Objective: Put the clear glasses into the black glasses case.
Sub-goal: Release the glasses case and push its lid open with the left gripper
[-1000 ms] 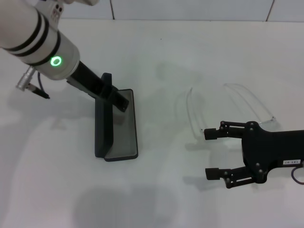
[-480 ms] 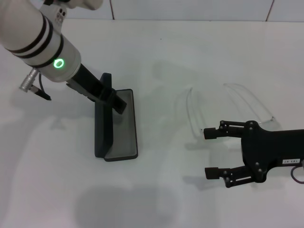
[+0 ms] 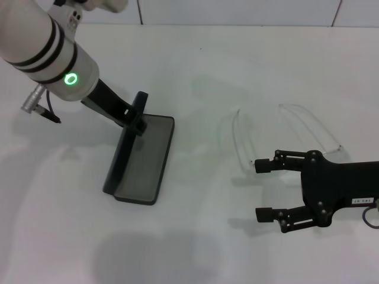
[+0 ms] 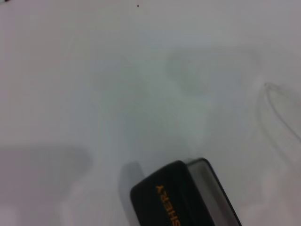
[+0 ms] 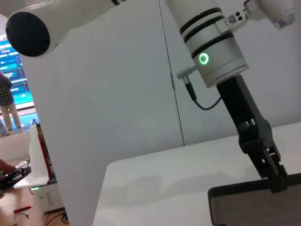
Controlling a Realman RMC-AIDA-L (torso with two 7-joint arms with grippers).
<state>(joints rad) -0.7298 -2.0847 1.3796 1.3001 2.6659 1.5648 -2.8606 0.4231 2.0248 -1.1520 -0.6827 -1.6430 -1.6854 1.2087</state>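
The glasses case lies lengthwise, my left gripper at its lid's far end, so next I regrasp nearer the lid's middle (image 3: 125, 145) and turn the case crosswise.
The black glasses case (image 3: 145, 163) lies open on the white table, left of centre, its grey lining facing up and its lid (image 3: 121, 157) standing along the left side. My left gripper (image 3: 137, 120) is shut over the lid's far end; the right wrist view shows its fingertips hooked over the lid's top edge (image 5: 276, 179). In the left wrist view the lid (image 4: 171, 202) carries orange lettering. The clear glasses (image 3: 284, 133) lie right of centre, arms pointing away from me. Just in front of them my right gripper (image 3: 259, 190) is open and empty, its fingers pointing left.
A tiled wall edge (image 3: 237, 25) runs along the back of the white table. A cable and connector (image 3: 41, 109) hang from my left arm beside the case.
The case has swung on the table: its far end moved right and its near end left, and the lid now leans further open. The right arm has not moved.
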